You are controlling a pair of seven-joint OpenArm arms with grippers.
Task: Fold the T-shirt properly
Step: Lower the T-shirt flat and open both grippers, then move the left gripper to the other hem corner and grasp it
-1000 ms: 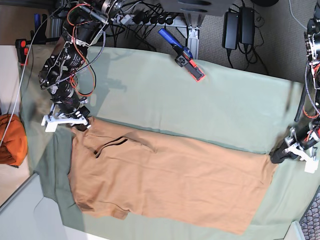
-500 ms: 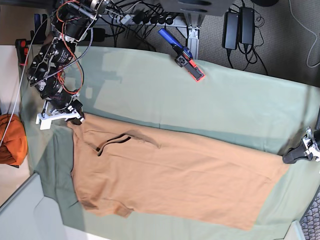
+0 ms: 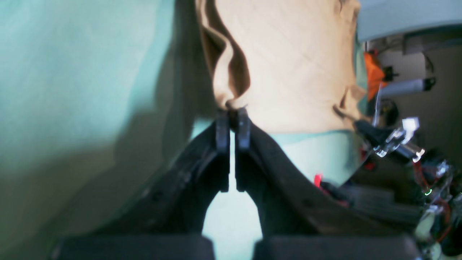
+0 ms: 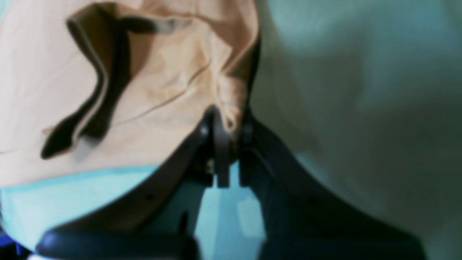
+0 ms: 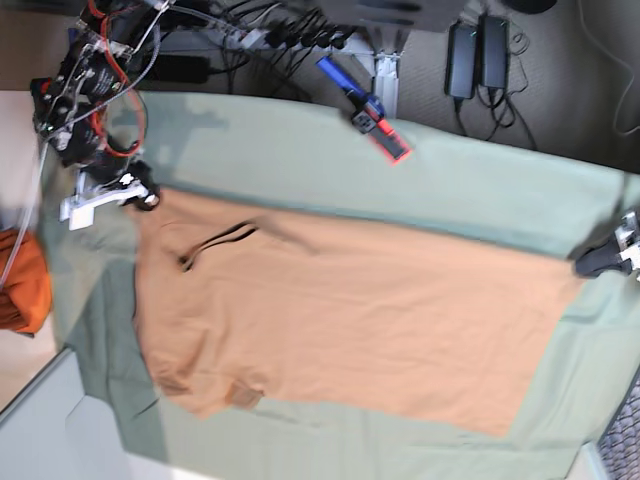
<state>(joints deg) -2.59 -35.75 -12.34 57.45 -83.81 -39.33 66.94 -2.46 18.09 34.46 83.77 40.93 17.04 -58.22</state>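
Next, I let go of the T-shirt's hem corner with my left gripper on the bare sage-green cloth (image 5: 581, 206) near the back edge of the table.
The tan-orange T-shirt (image 5: 350, 320) lies spread and stretched flat on the sage-green table cloth (image 5: 450, 190), with its dark neckline (image 5: 215, 245) toward the base view's left. My right gripper (image 5: 148, 198) is shut on the shirt's shoulder corner at the base view's left. The right wrist view shows its jaws (image 4: 230, 137) pinching bunched fabric (image 4: 162, 72). My left gripper (image 5: 588, 264) is shut on the hem corner at the base view's right edge. The left wrist view shows its jaws (image 3: 232, 124) clamped on a fold of the shirt (image 3: 296, 72).
A bright orange cloth bundle (image 5: 20, 280) lies off the table's left side. A blue and red tool (image 5: 368, 108) rests at the cloth's back edge. Power bricks (image 5: 478, 50) and cables lie behind the table. A grey panel (image 5: 50, 430) stands at the bottom left.
Both grippers have moved apart and toward the back of the table. The shirt has been pulled taut and shifted back with them. Both grips hold.
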